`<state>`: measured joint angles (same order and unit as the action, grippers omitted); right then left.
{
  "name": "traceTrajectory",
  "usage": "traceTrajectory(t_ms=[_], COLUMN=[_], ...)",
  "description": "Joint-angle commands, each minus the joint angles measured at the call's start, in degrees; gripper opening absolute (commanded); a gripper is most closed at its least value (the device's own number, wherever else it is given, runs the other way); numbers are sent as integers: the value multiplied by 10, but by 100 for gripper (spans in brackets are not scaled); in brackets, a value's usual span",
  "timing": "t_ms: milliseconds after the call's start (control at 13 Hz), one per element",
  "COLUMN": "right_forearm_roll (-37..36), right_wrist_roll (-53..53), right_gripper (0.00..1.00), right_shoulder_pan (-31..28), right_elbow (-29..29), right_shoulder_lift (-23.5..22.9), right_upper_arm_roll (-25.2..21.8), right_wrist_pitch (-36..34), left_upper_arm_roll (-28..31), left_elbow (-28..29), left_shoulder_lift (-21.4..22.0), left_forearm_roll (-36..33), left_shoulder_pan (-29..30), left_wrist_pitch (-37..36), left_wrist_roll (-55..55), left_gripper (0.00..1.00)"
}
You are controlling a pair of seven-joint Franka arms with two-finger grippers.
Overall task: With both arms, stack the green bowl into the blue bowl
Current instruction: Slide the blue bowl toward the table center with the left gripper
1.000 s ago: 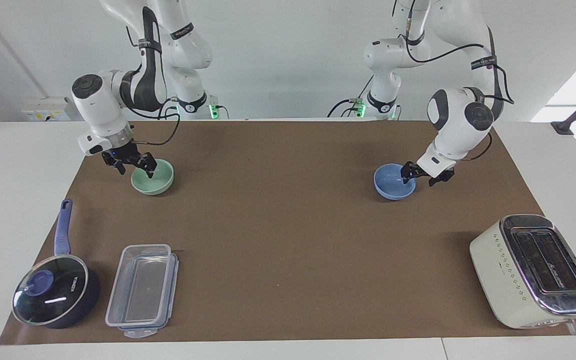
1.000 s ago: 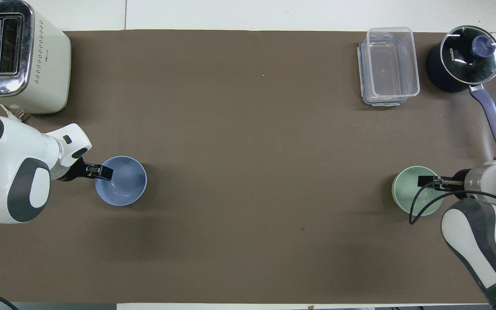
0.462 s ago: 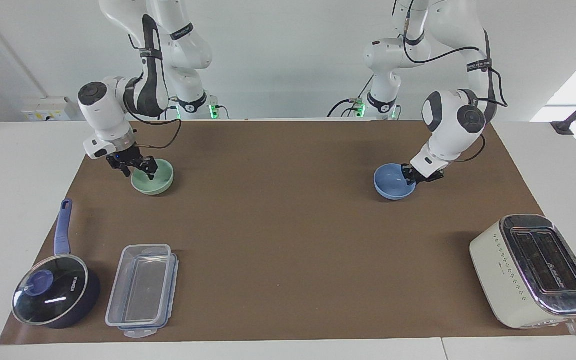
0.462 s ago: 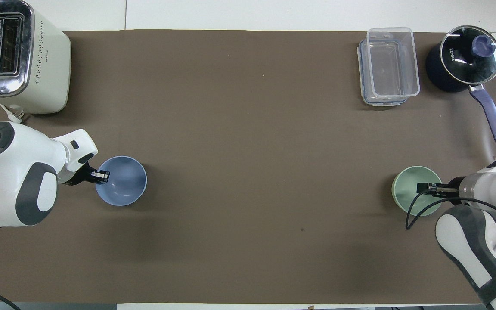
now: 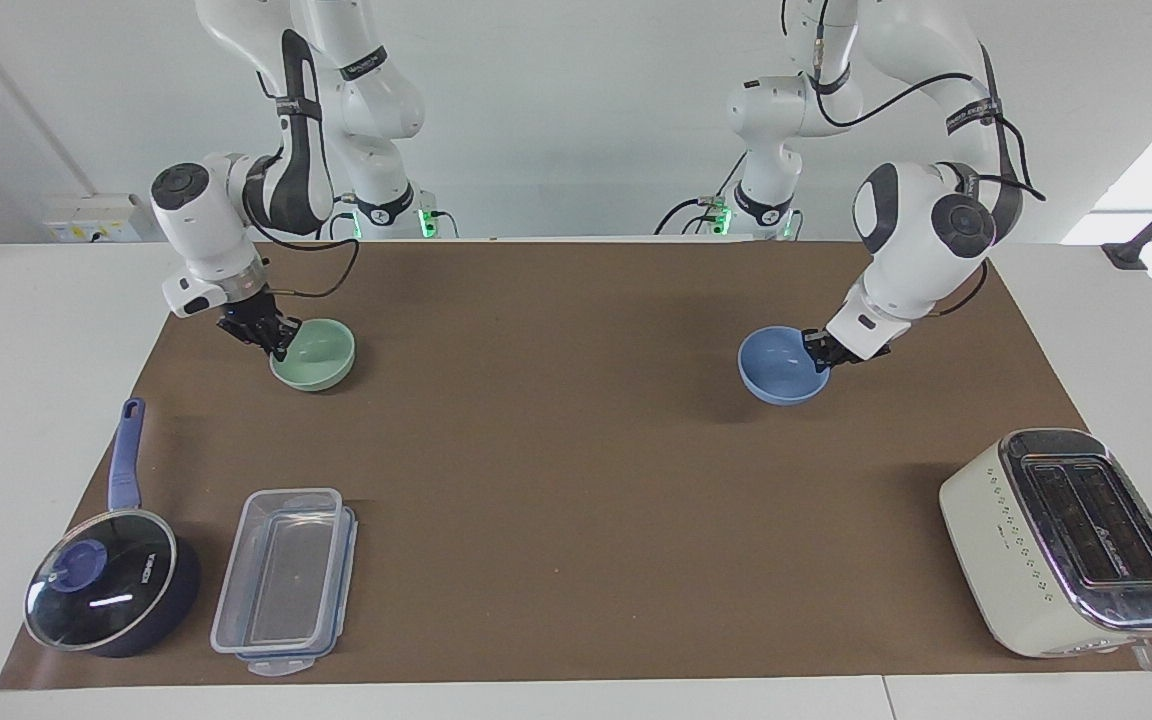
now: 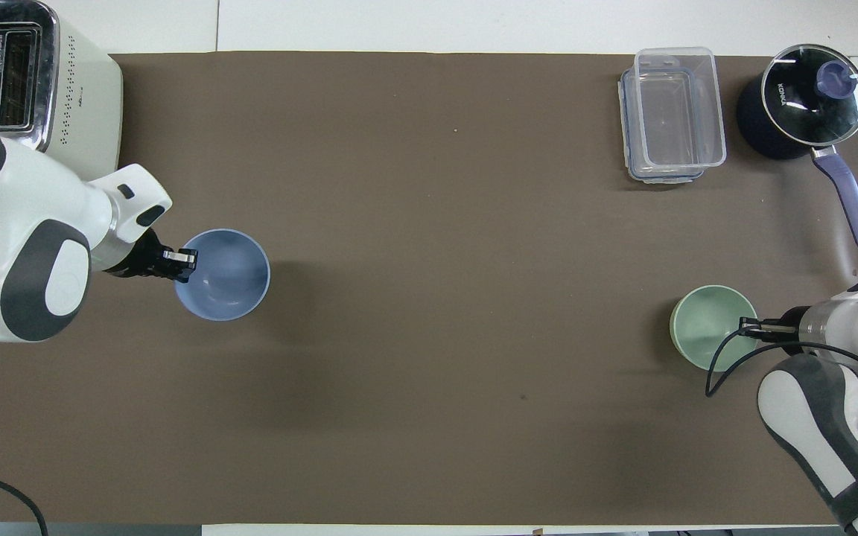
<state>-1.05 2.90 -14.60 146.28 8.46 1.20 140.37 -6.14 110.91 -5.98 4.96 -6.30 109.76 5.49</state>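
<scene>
I should set the sky-blue bowl down with my left gripper on the open middle of the brown mat (image 6: pixel 418 313).
The pale green bowl (image 5: pixel 316 356) sits on the brown mat at the right arm's end. My right gripper (image 5: pixel 276 338) is closing on its rim; the pair also shows in the overhead view, bowl (image 6: pixel 708 327) and gripper (image 6: pixel 748 327). The sky-blue bowl (image 5: pixel 779 367) is held just above the mat at the left arm's end, its shadow below it. My left gripper (image 5: pixel 818 352) is shut on its rim; in the overhead view the bowl (image 6: pixel 224 275) sits beside the gripper (image 6: pixel 185 260). The bowls are far apart.
A cream toaster (image 5: pixel 1066 540) stands farther from the robots at the left arm's end. A clear plastic container (image 5: pixel 286 580) and a dark blue saucepan with a glass lid (image 5: pixel 106 590) stand farther from the robots at the right arm's end.
The left gripper closed on the blue bowl's rim and raised it off the mat; the right gripper came down and is closing on the green bowl's rim. The blue bowl rose and drifted away from the robots; the green bowl shifted slightly toward the table's middle.
</scene>
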Motion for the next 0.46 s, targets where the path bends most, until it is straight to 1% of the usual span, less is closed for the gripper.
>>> traceTrajectory(t_ms=[0,77,154,231,385], right_forearm_roll=[1,1,1,1,0], right_wrist_roll=[17,17,17,16,17], right_gripper=[0,0,0,0,0], right_shoulder_pan=[-5,-4,-3,-3,-3], right_elbow=[-10,-33,-59,-88,-127], right_shoulder_lift=[10,14,14,14,20], right_upper_arm_roll=[5,5,5,6,9], right_wrist_pitch=[-9,-44,-80,-111,-149], left_upper_arm_roll=[4,4,3,3,3], left_elbow=[-42,-20,-11,4,40], left_shoulder_lift=[-38,-36,-38,-40,-43], left_forearm_roll=[21,22,24,33,47], left_shoulder_pan=[-105,-144,-173,-198,-232], left_wrist_pitch=[12,45,62,87,139], left_wrist_roll=[140,175,194,205,210], left_gripper=[0,0,0,0,0])
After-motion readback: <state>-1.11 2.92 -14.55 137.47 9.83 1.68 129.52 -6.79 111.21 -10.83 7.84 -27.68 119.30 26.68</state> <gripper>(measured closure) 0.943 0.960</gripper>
